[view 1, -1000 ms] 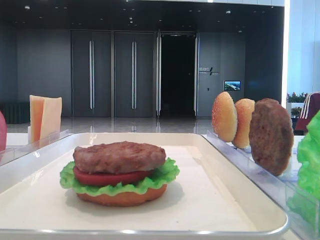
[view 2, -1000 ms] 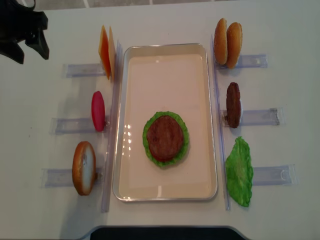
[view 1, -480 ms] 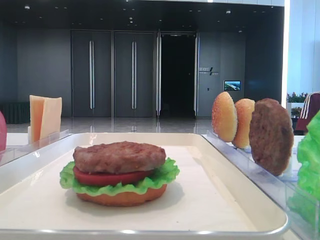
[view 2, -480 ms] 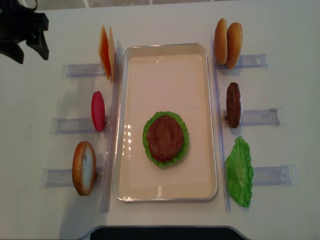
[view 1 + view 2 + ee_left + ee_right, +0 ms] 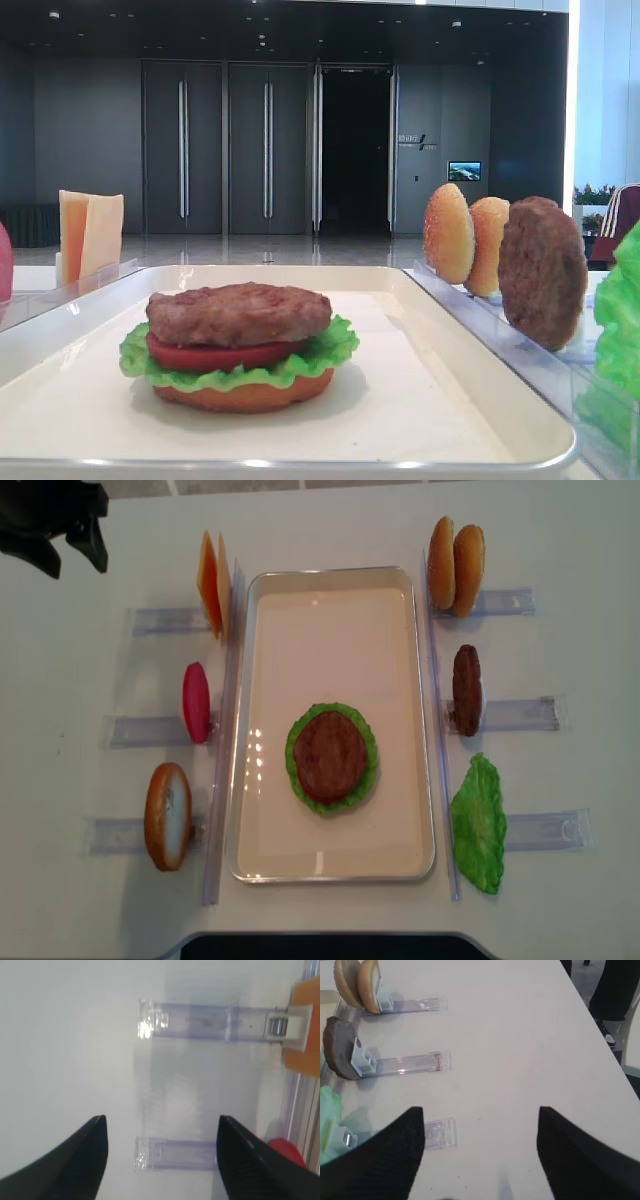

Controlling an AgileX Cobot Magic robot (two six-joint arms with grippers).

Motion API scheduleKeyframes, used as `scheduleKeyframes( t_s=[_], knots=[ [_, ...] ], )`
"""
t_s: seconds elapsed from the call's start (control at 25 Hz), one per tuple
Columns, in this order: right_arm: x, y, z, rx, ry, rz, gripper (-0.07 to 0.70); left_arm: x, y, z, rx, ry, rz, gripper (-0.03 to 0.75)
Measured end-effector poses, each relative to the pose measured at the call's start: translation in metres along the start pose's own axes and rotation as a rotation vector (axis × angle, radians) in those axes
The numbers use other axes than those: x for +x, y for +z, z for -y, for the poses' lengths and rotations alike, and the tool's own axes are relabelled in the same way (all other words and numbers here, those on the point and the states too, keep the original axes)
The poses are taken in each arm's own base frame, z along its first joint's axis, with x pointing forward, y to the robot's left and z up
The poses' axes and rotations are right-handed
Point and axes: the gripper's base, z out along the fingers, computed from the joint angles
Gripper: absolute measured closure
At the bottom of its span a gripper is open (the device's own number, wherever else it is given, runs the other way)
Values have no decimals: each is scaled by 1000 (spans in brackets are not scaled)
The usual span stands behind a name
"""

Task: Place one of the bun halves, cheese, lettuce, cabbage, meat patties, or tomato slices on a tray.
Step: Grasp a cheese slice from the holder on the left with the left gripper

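Observation:
The cheese slice nearer the white tray is next for my left gripper, which should go there and close on the middle of the cheese slice's top edge (image 5: 223, 560).
On the white tray (image 5: 432, 730) stands a stack: meat patty (image 5: 330, 755) on tomato (image 5: 215, 355), lettuce (image 5: 320, 350) and a bottom bun (image 5: 240, 397). Left of the tray, cheese (image 5: 210, 585), a tomato slice (image 5: 196, 702) and a bun half (image 5: 167, 815) stand on edge. To its right are two bun halves (image 5: 455, 565), a patty (image 5: 466, 690) and lettuce (image 5: 479, 823). My left gripper (image 5: 72, 562) hangs open at the far left corner, holding nothing. My right gripper (image 5: 480, 1110) is open over bare table, right of the racks.
Clear plastic racks (image 5: 160, 620) hold the loose pieces on both sides of the tray, and long clear strips (image 5: 222, 730) run along its edges. In the left wrist view, two rack ends (image 5: 200, 1022) lie below the gripper. The table edge (image 5: 600, 1035) runs on the far right.
The left gripper has drifted a little toward the far edge of the table, still open. Nothing else has moved.

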Motion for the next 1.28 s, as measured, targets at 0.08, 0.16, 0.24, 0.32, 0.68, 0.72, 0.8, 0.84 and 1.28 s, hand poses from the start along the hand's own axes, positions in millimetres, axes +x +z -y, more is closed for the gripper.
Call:
scheduleKeyframes(
  t_s=[0.08,0.16,0.24,0.32,0.68,0.72,0.8,0.84,1.28],
  knots=[
    [0,0,0,0,0,0,146,-15,4,2,17,-7,22,198],
    [0,0,0,0,0,0,146,-27,8,4,45,-16,41,198],
    [0,0,0,0,0,0,146,-37,11,7,73,-25,57,198],
    [0,0,0,0,0,0,146,-44,14,9,93,-32,66,198],
    [0,0,0,0,0,1,146,-54,30,12,109,-45,50,198],
    [0,0,0,0,0,1,146,-54,30,13,104,-55,50,198],
    [0,0,0,0,0,1,146,-53,30,19,88,-72,48,198],
    [0,0,0,0,0,1,146,-53,30,23,80,-80,48,198],
    [0,0,0,0,0,1,146,-40,24,115,113,-22,38,198]
  ],
)
